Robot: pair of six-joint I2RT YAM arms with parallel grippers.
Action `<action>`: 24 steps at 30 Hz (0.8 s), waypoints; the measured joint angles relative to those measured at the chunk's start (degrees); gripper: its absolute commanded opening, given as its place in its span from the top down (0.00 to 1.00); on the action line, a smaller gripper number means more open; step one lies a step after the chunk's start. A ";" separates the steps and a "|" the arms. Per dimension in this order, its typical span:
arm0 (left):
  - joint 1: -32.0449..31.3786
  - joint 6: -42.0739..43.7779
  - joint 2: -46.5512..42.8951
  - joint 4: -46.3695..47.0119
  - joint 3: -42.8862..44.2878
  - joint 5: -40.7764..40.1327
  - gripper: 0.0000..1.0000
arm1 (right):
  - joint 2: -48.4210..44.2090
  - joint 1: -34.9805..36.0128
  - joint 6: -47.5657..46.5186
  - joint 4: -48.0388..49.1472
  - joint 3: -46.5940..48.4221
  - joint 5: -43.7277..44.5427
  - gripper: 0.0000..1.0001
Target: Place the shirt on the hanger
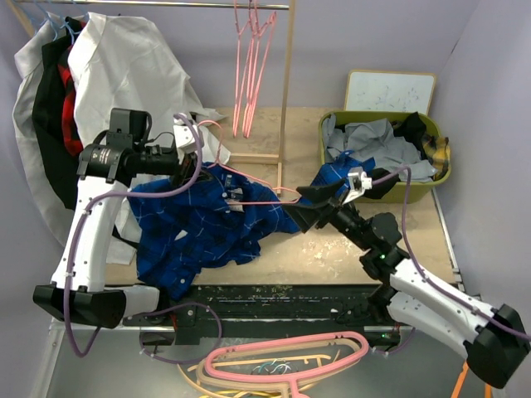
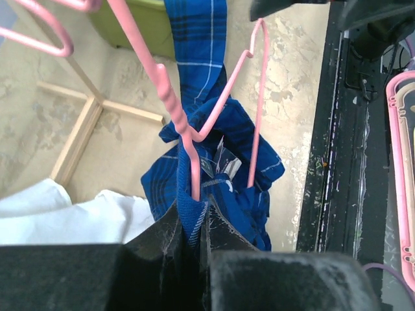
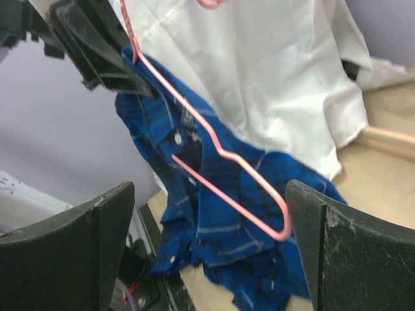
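Note:
I need to close my right gripper on the royal-blue shirt's fold [image 1: 262, 220] [image 3: 222, 240] at the near side of the pink hanger's lower bar, to pull cloth over the hanger.
The royal-blue checked shirt [image 1: 207, 228] lies bunched on the table, its upper part lifted. My left gripper [image 1: 187, 168] is shut on a fold of the shirt [image 2: 214, 149] near the collar. The thin pink hanger [image 2: 170, 103] runs down into that fold right at the fingertips [image 2: 170, 220]. The hanger [image 1: 278, 189] slants to the right from there, one arm inside the fabric. My right gripper [image 1: 309, 207] stands open just right of the hanger's far end. In the right wrist view the hanger's bend [image 3: 280, 227] and the shirt [image 3: 227, 220] lie between the wide-spread fingers [image 3: 110, 214], touching neither.
A large white garment [image 1: 133, 66] hangs on the rack at back left, beside dark clothes. More pink hangers [image 1: 249, 66] hang from the rail, above the wooden rack base [image 1: 265, 157]. A green bin [image 1: 444, 170] of grey clothes stands at back right. A thick pink hanger [image 1: 290, 361] lies at the near edge.

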 measured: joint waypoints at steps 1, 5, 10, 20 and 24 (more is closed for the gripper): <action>0.22 -1.05 0.11 0.22 -0.31 -0.33 1.00 | -1.92 0.39 -0.11 -2.80 -0.55 0.83 0.00; 1.84 -5.35 0.24 0.59 -0.57 -1.57 1.00 | -7.04 6.05 0.00 -13.33 -1.64 5.68 0.00; 4.50 -11.80 -2.14 4.28 -2.38 -2.62 1.00 | -9.22 19.69 2.25 -22.80 -1.84 18.69 0.00; 5.40 -18.01 -5.66 8.98 -7.15 -2.99 1.00 | 15.08 35.15 3.04 -17.55 4.50 42.21 0.11; 5.42 -19.08 -5.66 10.21 -7.15 -2.51 1.00 | 21.44 35.08 1.05 -12.33 6.91 46.23 0.16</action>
